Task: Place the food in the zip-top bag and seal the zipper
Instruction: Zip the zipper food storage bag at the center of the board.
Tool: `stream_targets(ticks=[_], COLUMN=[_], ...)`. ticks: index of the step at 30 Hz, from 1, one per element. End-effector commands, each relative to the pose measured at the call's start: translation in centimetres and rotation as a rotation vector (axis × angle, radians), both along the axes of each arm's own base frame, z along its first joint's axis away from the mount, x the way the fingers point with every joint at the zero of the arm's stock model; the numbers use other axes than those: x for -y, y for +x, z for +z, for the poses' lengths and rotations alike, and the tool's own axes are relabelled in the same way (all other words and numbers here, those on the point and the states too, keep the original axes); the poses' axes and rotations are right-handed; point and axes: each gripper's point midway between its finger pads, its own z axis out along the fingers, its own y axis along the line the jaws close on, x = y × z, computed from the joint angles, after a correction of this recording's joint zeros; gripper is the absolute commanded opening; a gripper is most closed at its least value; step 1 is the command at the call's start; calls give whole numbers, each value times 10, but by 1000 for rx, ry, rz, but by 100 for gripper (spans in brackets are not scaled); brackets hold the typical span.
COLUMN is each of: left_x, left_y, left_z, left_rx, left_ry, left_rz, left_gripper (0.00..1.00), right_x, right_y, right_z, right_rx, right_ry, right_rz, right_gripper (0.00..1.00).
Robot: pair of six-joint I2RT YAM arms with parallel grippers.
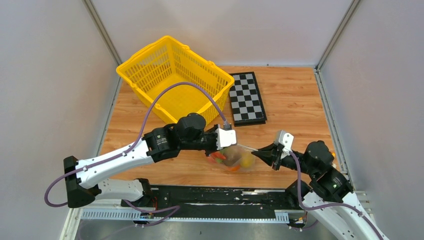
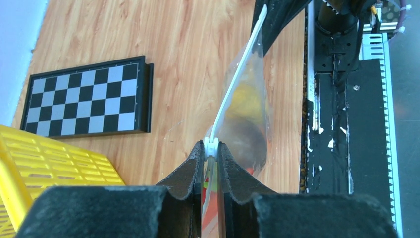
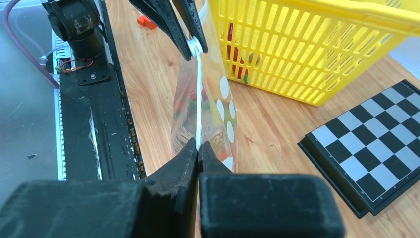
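Observation:
The zipper runs past the slider tab while my right gripper holds its far end; that gripper should next open and let go, then take a new hold on the zipper (image 3: 199,74).
The clear polka-dot zip-top bag (image 1: 235,159) hangs between my two grippers near the table's front edge, with toy food (image 1: 245,160) inside: yellow, orange and red pieces show through the plastic. My left gripper (image 1: 232,145) is shut on the zipper's white slider tab (image 2: 211,147) at the bag's left end. My right gripper (image 1: 261,151) is shut on the zipper strip (image 3: 198,99) at the bag's right end. The strip runs taut between them. In the right wrist view, the bag (image 3: 218,99) hangs below the strip, and the left fingers (image 3: 171,25) pinch the slider (image 3: 196,46).
The yellow mesh basket (image 1: 172,77) stands at the back left; a few small items show inside it (image 3: 237,54). A folded chessboard (image 1: 246,98) lies to its right. A small red block (image 3: 145,21) lies on the wood. A black strip (image 1: 225,196) borders the front edge.

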Motion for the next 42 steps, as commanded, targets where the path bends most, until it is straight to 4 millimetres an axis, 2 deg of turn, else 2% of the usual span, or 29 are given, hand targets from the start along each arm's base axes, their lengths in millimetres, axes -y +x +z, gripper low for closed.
stream_targets(ticks=[1,4,6,8,12,15,18,24,29,37,42], left_x=[4,19,27,32,42,44,43,39,25,-13,-31], left_y=[6,-2,-3,-5,-10,-11,-11,-9,-2,11,19], left_z=[17,27,27,25,23,23,22,21,12,-6,-5], left_rx=[-24,-67,-85,-103,-142,-151,-153,-144,-118,-73,-54], left_ry=[-68,-102,-97,-86,-77,-79,-78,-76,-40,3,1], left_rz=[37,-15,-37,-58,-98,-104,-103,-83,-22,108,168], left_gripper=[5,5,5,6,6,6,6,6,6,6,6], right_x=[-8,-10,-11,-11,-15,-20,-26,-27,-14,16,20], right_y=[-5,-1,2,5,9,10,9,13,28,52,54], right_z=[14,19,22,23,19,17,15,16,16,2,2], right_rx=[23,5,9,23,36,45,40,67,87,45,64], right_ry=[31,30,24,10,-31,-46,-61,-52,-2,-3,-5], right_rz=[54,47,47,42,66,98,137,129,-14,-266,-287], right_gripper=[7,37,49,55,56,53,43,2,0,0,0])
